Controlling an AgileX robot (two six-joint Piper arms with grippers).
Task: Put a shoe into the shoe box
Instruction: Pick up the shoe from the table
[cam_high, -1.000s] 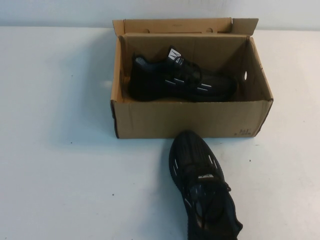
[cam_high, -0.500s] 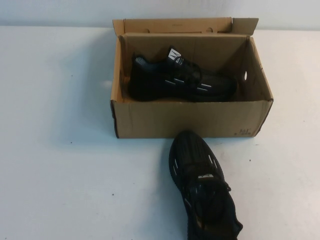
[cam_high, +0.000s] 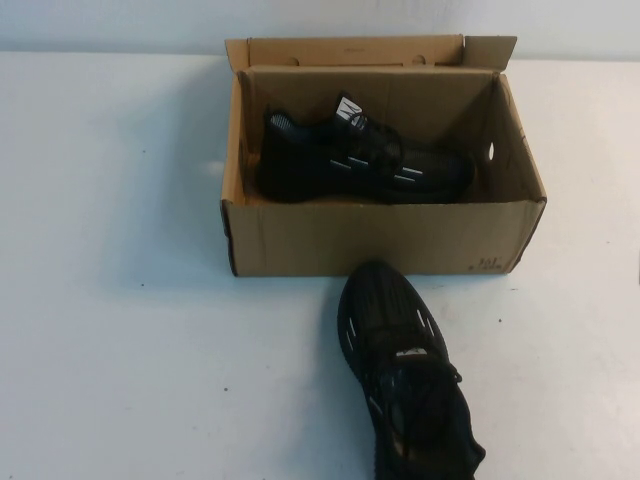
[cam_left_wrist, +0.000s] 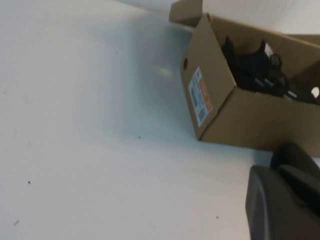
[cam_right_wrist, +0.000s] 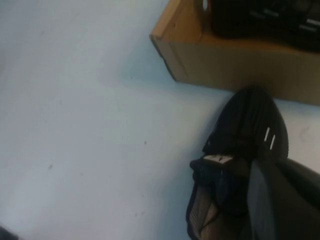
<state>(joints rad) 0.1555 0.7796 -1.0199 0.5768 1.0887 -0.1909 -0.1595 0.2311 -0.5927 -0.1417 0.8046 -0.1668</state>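
The fingers of my right gripper need to close on the heel opening (cam_high: 402, 408) (cam_right_wrist: 216, 202) of the black sneaker in front of the shoe box, just behind the sneaker's laces.
The brown cardboard shoe box (cam_high: 380, 240) stands open at the middle of the table. One black sneaker (cam_high: 365, 160) lies inside it, toe to the right. The second black sneaker (cam_high: 405, 370) lies on the table just in front of the box, toe toward its front wall. Neither gripper shows in the high view. My left gripper (cam_left_wrist: 282, 202) is high over the table, in front of the box (cam_left_wrist: 220, 100). My right gripper (cam_right_wrist: 280, 200) is still away from the sneaker on the table (cam_right_wrist: 240, 150).
The white table (cam_high: 110, 300) stretches wide on the left and right of the box. The box's left end carries a white and orange label (cam_left_wrist: 200, 96). Its right end has an oval hole (cam_high: 490, 151).
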